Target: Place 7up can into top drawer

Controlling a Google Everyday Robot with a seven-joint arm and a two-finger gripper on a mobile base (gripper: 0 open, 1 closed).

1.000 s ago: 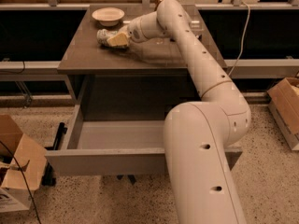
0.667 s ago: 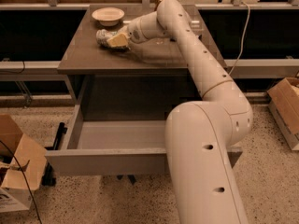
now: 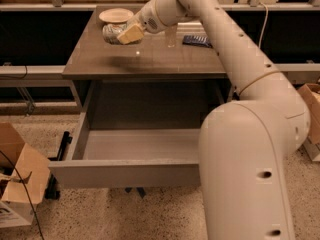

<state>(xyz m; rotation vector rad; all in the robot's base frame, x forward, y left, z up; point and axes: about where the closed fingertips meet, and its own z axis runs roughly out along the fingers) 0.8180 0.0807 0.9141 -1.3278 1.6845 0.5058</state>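
Observation:
The robot's gripper will release the 7up can near the middle of the open top drawer's grey bottom (image 3: 133, 132). The can is now held just above the table top.
The 7up can (image 3: 110, 32), pale and silvery, lies on its side in my gripper (image 3: 128, 33) at the back left of the table top (image 3: 150, 61). The gripper's tan fingers are shut on the can's right end and hold it a little above the table; a shadow shows on the wood below it. The top drawer (image 3: 125, 173) is pulled wide open under the table's front edge, with its grey inside bare. My white arm reaches from the lower right across the table and hides the drawer's right part.
A white bowl (image 3: 116, 15) sits just behind the can. A dark blue packet (image 3: 197, 40) is at the back right of the table. Cardboard boxes stand on the floor at the left (image 3: 17, 181) and right (image 3: 312, 106).
The gripper has risen slightly with the can, which now hangs just above the table near the bowl. The drawer has stayed open.

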